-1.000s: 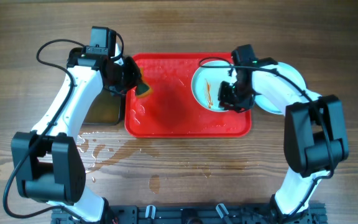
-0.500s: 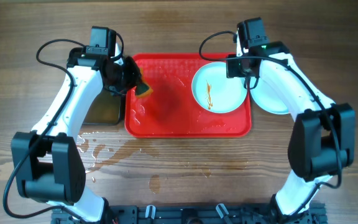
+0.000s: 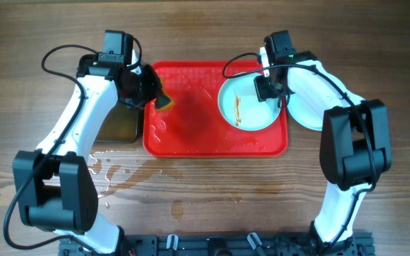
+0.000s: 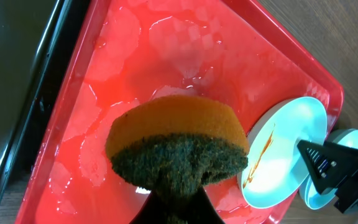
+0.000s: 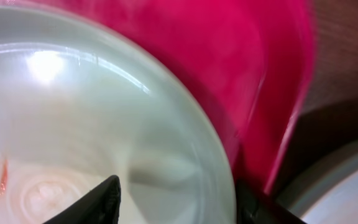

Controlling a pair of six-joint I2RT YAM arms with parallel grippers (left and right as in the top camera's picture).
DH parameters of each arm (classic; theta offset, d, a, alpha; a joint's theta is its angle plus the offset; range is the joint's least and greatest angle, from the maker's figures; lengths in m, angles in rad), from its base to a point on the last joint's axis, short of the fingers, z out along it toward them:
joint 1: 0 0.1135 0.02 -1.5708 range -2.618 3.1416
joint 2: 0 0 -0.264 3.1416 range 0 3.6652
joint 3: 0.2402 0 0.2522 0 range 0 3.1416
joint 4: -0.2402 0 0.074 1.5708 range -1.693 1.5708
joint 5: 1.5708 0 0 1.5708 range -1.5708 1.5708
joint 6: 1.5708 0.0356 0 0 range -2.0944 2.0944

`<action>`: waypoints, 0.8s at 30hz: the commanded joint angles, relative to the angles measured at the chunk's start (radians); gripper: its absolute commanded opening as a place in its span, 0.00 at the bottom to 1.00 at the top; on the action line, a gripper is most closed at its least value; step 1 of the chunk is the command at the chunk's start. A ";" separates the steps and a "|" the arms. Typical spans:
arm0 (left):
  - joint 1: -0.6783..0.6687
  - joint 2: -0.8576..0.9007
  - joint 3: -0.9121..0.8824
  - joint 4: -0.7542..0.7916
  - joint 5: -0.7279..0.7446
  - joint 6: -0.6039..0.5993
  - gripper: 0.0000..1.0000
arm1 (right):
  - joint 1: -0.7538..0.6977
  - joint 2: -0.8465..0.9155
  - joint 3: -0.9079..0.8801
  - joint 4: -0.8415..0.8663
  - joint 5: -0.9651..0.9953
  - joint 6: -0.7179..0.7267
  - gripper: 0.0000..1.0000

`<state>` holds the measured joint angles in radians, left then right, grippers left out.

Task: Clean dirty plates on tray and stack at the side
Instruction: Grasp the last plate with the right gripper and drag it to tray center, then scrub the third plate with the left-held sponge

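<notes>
The smeared plate is far from my left gripper's sponge, so I will pinch the plate's rim (image 5: pixel 227 177) with my right gripper, pull it toward the sponge and steady it.
The red tray (image 3: pixel 191 131) lies in the middle of the table, wet. One pale aqua plate (image 3: pixel 248 114) with a brown-orange smear lies at its right end. My right gripper (image 3: pixel 267 89) is open at that plate's upper right rim. In the right wrist view its gripper (image 5: pixel 176 186) has one finger over the plate (image 5: pixel 73 124) and the other outside the rim. My left gripper (image 3: pixel 151 91) is shut on an orange and green sponge (image 3: pixel 165 104) over the tray's left edge. In the left wrist view the sponge (image 4: pixel 179 143) hangs above the tray (image 4: pixel 104 93); the plate (image 4: pixel 284 155) lies beyond it.
Other pale plates (image 3: pixel 317 107) lie on the table just right of the tray, partly under my right arm. A black pan (image 3: pixel 119 124) of brownish water stands left of the tray. Water puddles (image 3: pixel 119 171) lie on the wood in front.
My right gripper went from the plate's lower right rim to beyond its far rim, then came back down onto the upper right rim. The plate shifted slightly. The left arm has not moved.
</notes>
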<state>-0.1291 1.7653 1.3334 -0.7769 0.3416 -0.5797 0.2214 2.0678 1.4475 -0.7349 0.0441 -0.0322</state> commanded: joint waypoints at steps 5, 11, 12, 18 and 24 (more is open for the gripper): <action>-0.004 -0.020 0.003 0.003 -0.002 0.026 0.04 | 0.011 0.023 0.003 -0.168 -0.338 0.201 0.31; -0.004 -0.020 0.003 0.003 -0.003 0.026 0.04 | 0.068 0.023 0.003 -0.035 -0.336 0.467 0.04; -0.004 -0.020 0.003 0.003 -0.002 0.026 0.04 | 0.077 0.023 0.003 -0.015 -0.336 0.488 0.04; -0.004 -0.020 0.003 0.003 -0.003 0.026 0.04 | 0.116 0.023 -0.022 0.025 -0.284 0.575 0.37; -0.004 -0.020 0.002 0.003 -0.003 0.026 0.04 | 0.116 0.023 -0.096 0.074 -0.288 0.668 0.25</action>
<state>-0.1291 1.7653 1.3334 -0.7765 0.3416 -0.5797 0.3359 2.0720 1.3952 -0.6708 -0.2611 0.5869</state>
